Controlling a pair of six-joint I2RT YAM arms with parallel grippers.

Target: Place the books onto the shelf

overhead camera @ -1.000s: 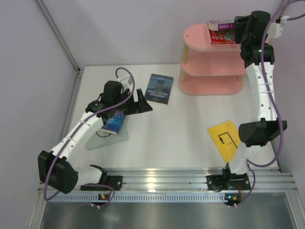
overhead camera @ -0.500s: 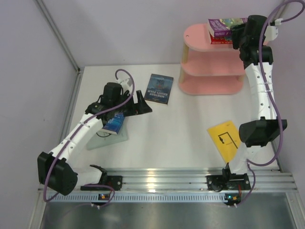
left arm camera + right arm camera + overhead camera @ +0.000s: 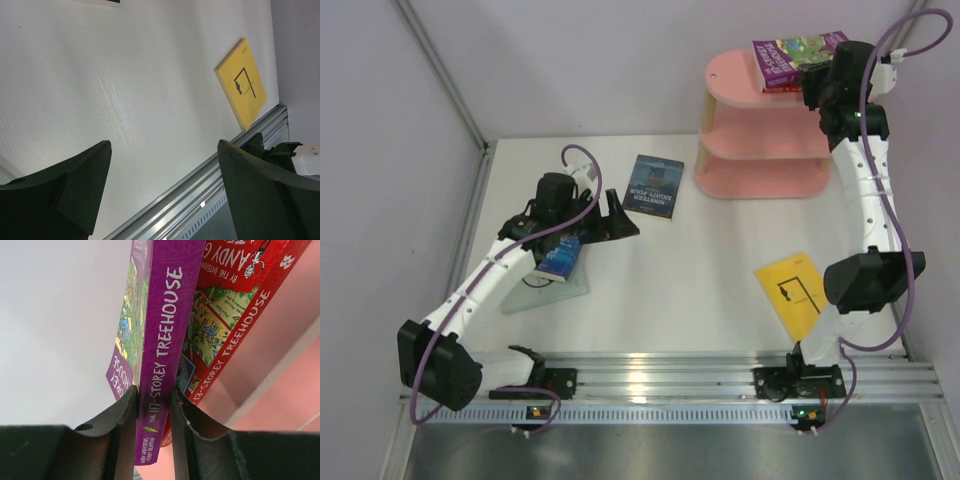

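Note:
The purple-green cartoon book slants above the red comic book, so I should open my right gripper to lay it flat, then pinch its spine (image 3: 165,335) to shift it.
My right gripper (image 3: 817,82) (image 3: 154,391) is shut on the spine of the purple-green cartoon book (image 3: 798,52) (image 3: 165,335), held tilted above the top board of the pink shelf (image 3: 735,80) (image 3: 285,385). A red comic book (image 3: 782,86) (image 3: 240,315) lies on that board, right under the purple one. My left gripper (image 3: 616,214) (image 3: 164,146) hangs open over bare table with nothing between its fingers. A dark navy book (image 3: 655,187) lies flat just beyond it. A yellow book (image 3: 792,292) (image 3: 242,82) lies at the front right.
A blue book (image 3: 561,257) rests on a pale grey-green one (image 3: 552,291) under my left forearm. The aluminium rail (image 3: 670,375) (image 3: 200,185) runs along the near table edge. Lilac walls close in the left side and the back.
My right gripper's jaws have narrowed onto the purple book, which has risen and tilted up off the red one. The left arm has not moved.

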